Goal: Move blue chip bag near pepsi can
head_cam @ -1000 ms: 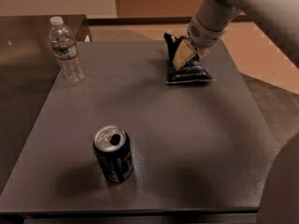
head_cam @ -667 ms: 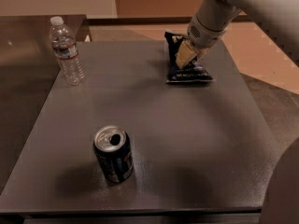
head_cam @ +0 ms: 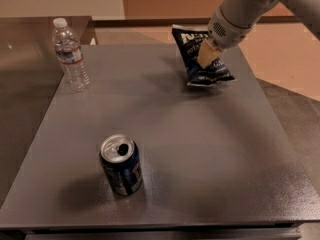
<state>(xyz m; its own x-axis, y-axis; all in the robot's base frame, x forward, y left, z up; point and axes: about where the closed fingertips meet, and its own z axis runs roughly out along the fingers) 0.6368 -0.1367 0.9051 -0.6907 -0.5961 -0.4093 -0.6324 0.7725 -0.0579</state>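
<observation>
Next, my gripper lets go of the blue chip bag on the grey table (head_cam: 168,126), just beyond the pepsi can and close beside it.
The blue chip bag (head_cam: 197,49), dark navy foil with white lettering, is at the far right of the grey table (head_cam: 210,154), its far end tilted up off the surface. My gripper (head_cam: 207,59) comes down from the upper right and its tan fingers are shut on the middle of the bag. The pepsi can (head_cam: 121,165), dark blue with an open silver top, stands upright near the table's front left, well apart from the bag.
A clear plastic water bottle (head_cam: 71,55) with a white cap stands upright at the table's far left corner. A darker counter lies to the left, and the floor drops away past the table's right edge.
The bag's far end has lifted and tilted up in the gripper's hold. The can and bottle have not moved.
</observation>
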